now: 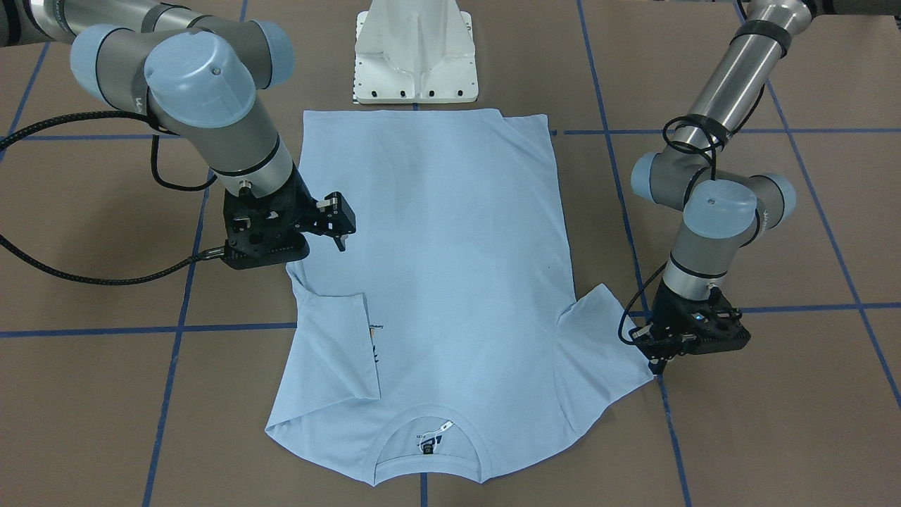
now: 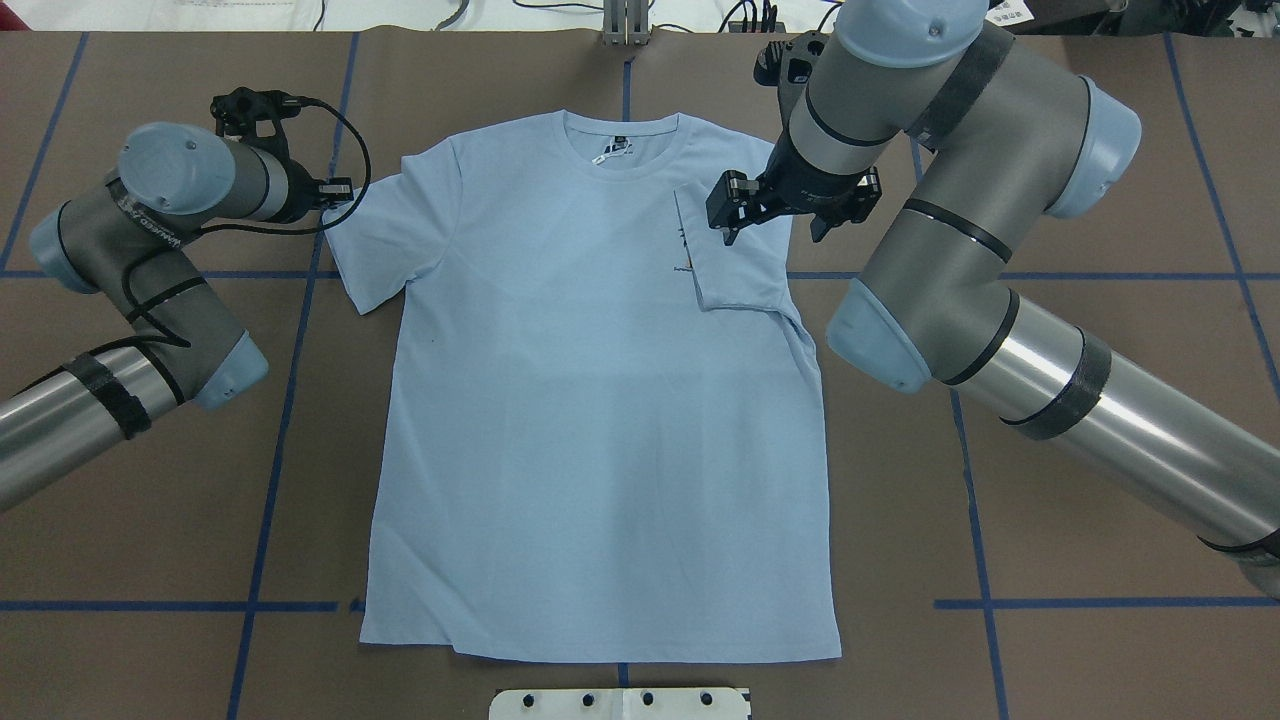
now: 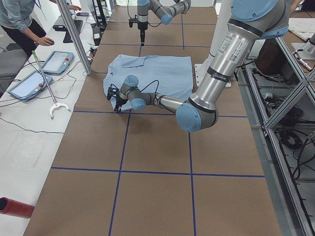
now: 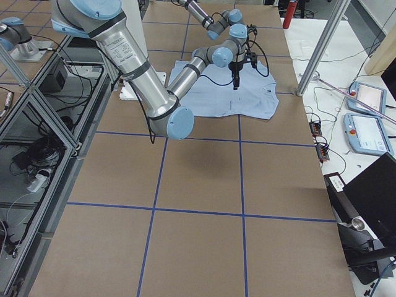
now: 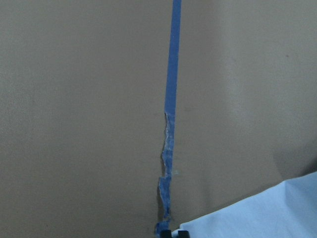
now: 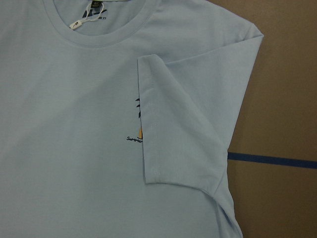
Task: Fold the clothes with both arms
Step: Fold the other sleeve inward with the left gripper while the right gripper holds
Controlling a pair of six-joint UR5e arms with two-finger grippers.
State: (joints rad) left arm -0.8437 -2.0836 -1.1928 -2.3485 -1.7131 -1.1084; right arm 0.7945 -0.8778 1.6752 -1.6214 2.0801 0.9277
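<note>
The robot's left gripper should release the spread sleeve's corner, now at that gripper's fingertips, on the pale blue T-shirt's chest point(image 1: 469, 376), close to the collar.
The pale blue T-shirt point(image 1: 436, 232) point(image 2: 590, 420) lies flat, chest up, on the brown table, with its collar point(image 2: 620, 150) at the far end. The sleeve on my right point(image 2: 740, 270) point(image 6: 183, 124) is folded in over the chest and half covers the small print point(image 6: 134, 126). My right gripper point(image 2: 772, 230) point(image 1: 341, 239) hangs open and empty above that sleeve. The other sleeve point(image 2: 385, 235) point(image 1: 598, 352) is spread flat. My left gripper point(image 1: 659, 366) point(image 2: 338, 190) is low at its outer corner with the jaws closed. In the left wrist view the cloth edge point(image 5: 277, 213) meets the fingertips.
The white pedestal base point(image 1: 415, 56) point(image 2: 620, 703) stands at the shirt's hem end. Blue tape lines point(image 5: 170, 99) cross the brown table. Off the table's far side are tablets point(image 3: 56, 61), a person point(image 3: 19, 19) and a metal post point(image 3: 74, 34).
</note>
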